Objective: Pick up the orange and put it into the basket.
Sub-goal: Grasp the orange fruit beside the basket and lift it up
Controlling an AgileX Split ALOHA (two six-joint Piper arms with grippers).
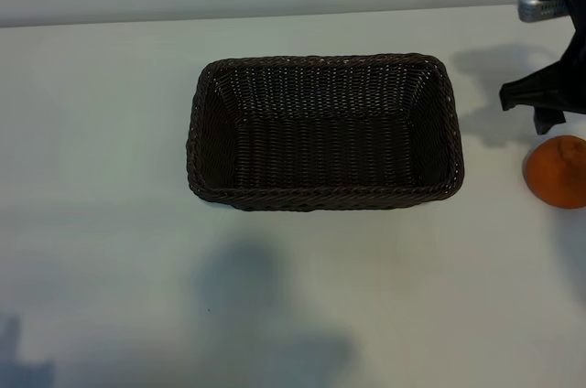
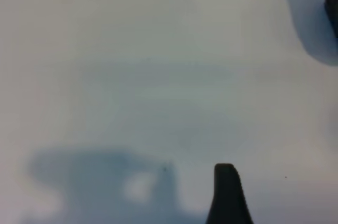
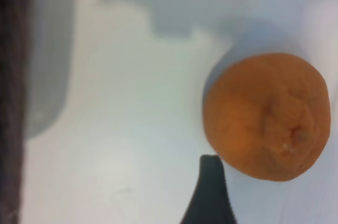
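The orange is next, and my right gripper needs to move onto it and close on the orange's wrinkled end [image 1: 561, 156] [image 3: 260, 134].
The orange [image 1: 557, 171] lies on the white table at the far right, well apart from the dark brown wicker basket [image 1: 325, 132] in the middle, which holds nothing. My right gripper [image 1: 548, 104] hangs just behind the orange, open and holding nothing. In the right wrist view one black fingertip [image 3: 211, 174] stands at the edge of the orange [image 3: 266, 115]; whether it touches I cannot tell. The basket's wall [image 3: 10, 97] shows as a dark strip at that view's edge. Of my left gripper only one fingertip [image 2: 226, 182] shows, over bare table, with nothing beside it.
White tabletop [image 1: 110, 132] stretches to the left of the basket and in front of it. An arm's shadow [image 1: 247, 296] falls on the near side. The table's back edge [image 1: 275, 17] meets a pale wall. A dark shape [image 2: 332, 2] sits at the left wrist view's corner.
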